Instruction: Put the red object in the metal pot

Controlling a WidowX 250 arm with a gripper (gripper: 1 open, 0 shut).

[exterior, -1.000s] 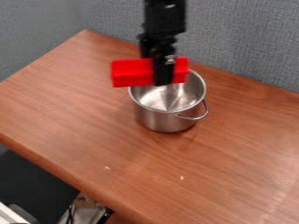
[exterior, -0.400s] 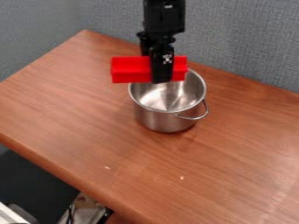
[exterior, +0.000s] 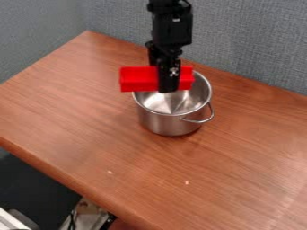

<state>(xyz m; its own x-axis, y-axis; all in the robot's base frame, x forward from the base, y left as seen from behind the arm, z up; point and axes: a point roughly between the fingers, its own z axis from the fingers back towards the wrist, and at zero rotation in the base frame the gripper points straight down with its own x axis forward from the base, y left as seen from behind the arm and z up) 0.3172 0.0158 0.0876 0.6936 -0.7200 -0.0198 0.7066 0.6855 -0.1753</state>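
My gripper will let go of the red object at the rim of the metal pot (exterior: 171, 106), near the pot's near side, so that it drops in.
The red object (exterior: 143, 78) hangs level across the far-left rim of the metal pot (exterior: 175, 111), its long left end sticking out past the rim. My gripper (exterior: 167, 76) points straight down over the pot's opening and is shut on the red object near its right part, with dark fingers (exterior: 170, 74) crossing it. The pot stands upright on the wooden table (exterior: 84, 108), one loop handle showing at its right side. The inside of the pot looks bare where I can see it.
The table's left corner and its near edge run diagonally below the pot. A grey wall stands behind the table. Dark floor and some clutter show under the near edge at the bottom.
The gripper has sunk a little toward the pot with the red object and shifted slightly right. The red object now sits lower, closer to the rim.
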